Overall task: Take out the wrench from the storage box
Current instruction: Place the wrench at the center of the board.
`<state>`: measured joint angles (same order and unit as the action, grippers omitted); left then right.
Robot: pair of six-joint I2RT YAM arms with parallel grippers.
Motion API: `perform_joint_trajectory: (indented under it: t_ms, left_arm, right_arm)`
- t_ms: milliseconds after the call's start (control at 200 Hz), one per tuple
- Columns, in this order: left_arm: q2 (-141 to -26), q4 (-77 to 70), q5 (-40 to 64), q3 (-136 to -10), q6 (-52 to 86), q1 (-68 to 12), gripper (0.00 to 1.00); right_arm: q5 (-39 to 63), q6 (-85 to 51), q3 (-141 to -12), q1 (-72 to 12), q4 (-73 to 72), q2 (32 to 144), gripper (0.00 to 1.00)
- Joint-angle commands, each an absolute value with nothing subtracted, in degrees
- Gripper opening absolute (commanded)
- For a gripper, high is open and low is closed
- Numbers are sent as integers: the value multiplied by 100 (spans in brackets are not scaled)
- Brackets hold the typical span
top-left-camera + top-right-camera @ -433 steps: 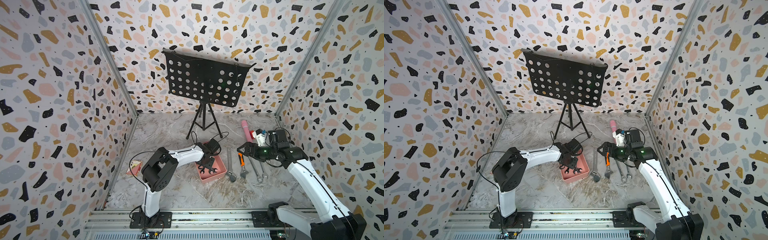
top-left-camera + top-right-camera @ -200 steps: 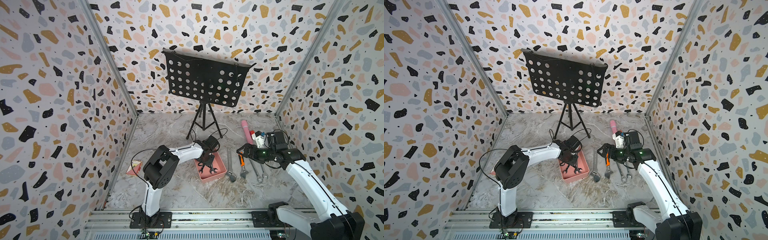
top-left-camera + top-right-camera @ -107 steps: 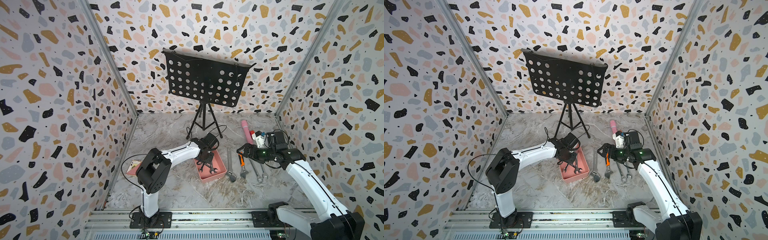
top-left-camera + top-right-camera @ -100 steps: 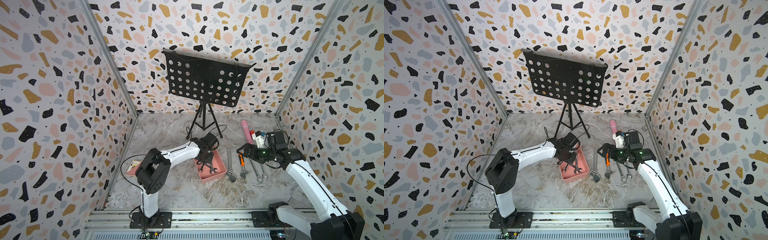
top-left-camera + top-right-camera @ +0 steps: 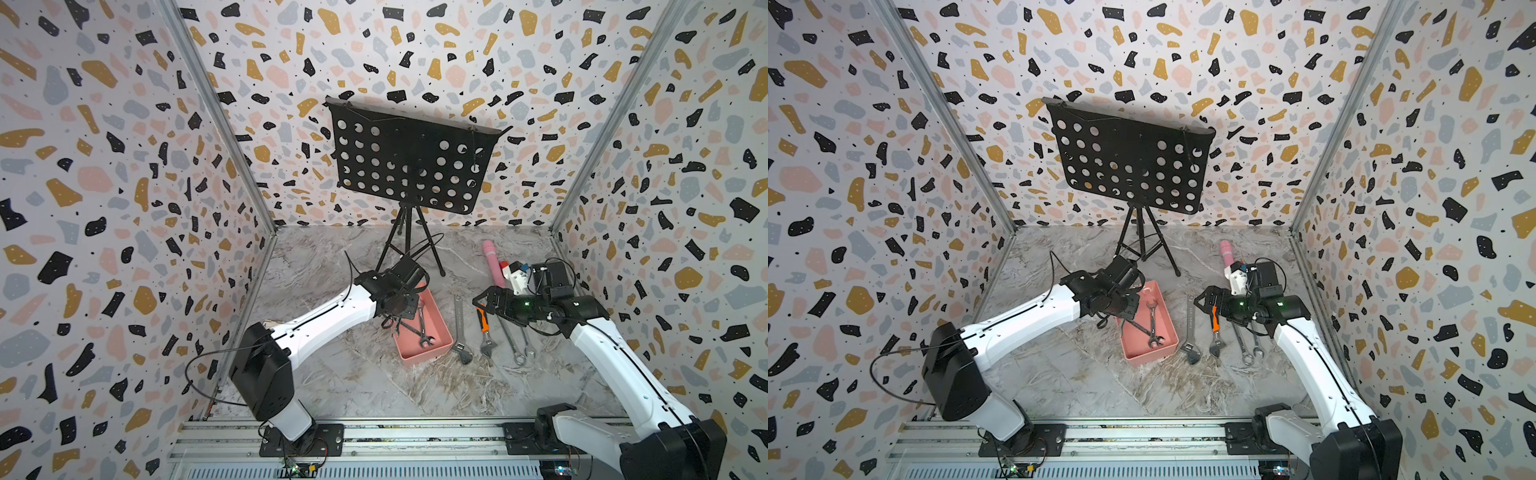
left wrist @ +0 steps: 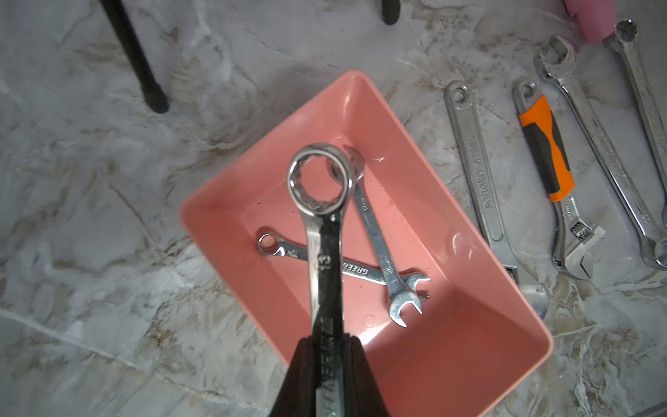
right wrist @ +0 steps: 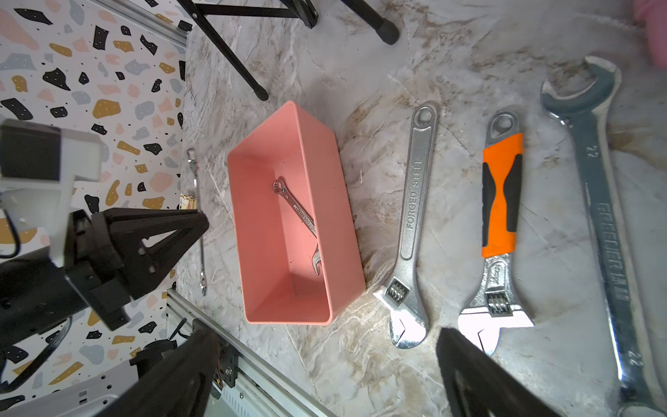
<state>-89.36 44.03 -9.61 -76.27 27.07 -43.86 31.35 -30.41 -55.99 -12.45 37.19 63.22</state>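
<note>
Next, I let go of the steel wrench, now hanging over the box, with my left gripper on the marble [image 5: 377,334] [image 6: 239,333] beside the storage box, opposite the silver adjustable wrench.
My left gripper [image 6: 328,361] is shut on the shank of a steel combination wrench [image 6: 325,231]. The wrench's ring end points away from the wrist camera, clear of the floor of the salmon-pink storage box [image 6: 451,346]. In both top views the left gripper [image 5: 395,321] [image 5: 1121,319] hangs over the left rim of the box [image 5: 441,328] [image 5: 1168,328]. In the right wrist view the held wrench [image 7: 199,224], raised over the box, appears to the left of the box [image 7: 281,260]. Two smaller wrenches [image 6: 379,245] lie crossed inside. My right gripper [image 7: 323,335] [image 5: 484,301] is open and holds nothing.
Right of the box lie a silver adjustable wrench [image 5: 459,328], an orange-handled one [image 5: 483,326] and two long combination wrenches [image 5: 513,340]. A black music stand [image 5: 411,166] rises behind the box, its legs close by. A pink cylinder [image 5: 492,262] lies at the back right.
My left gripper has risen out of the box with the wrench, and the left arm has lifted and drawn back slightly. The right arm has barely moved.
</note>
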Motion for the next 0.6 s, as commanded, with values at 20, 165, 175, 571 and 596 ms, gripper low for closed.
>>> perform_joint_trajectory:
  t_ms: [20, 165, 175, 571, 596]
  left_arm:
    - [-8462, 4723, -1332, -7057, 3020, -4167, 0]
    - [-8242, 4631, -1333, -6552, 3162, -3912, 0]
    - [-8246, 4610, -1326, -6520, 3174, -3894, 0]
    - [-9063, 3554, -829, -5794, 3094, -3400, 0]
    - [-9135, 3511, -796, -5785, 3076, -3385, 0]
  right_arm:
    - [3212, -3010, -5772, -1248, 3646, 6311, 100]
    - [3242, -3006, -5748, -1248, 3637, 6324, 100]
    - [3243, -3013, -5748, -1248, 3634, 6320, 100]
    - [3226, -2998, -5701, -1248, 3693, 6301, 100]
    - [3226, -3005, -5696, -1248, 3691, 6302, 100]
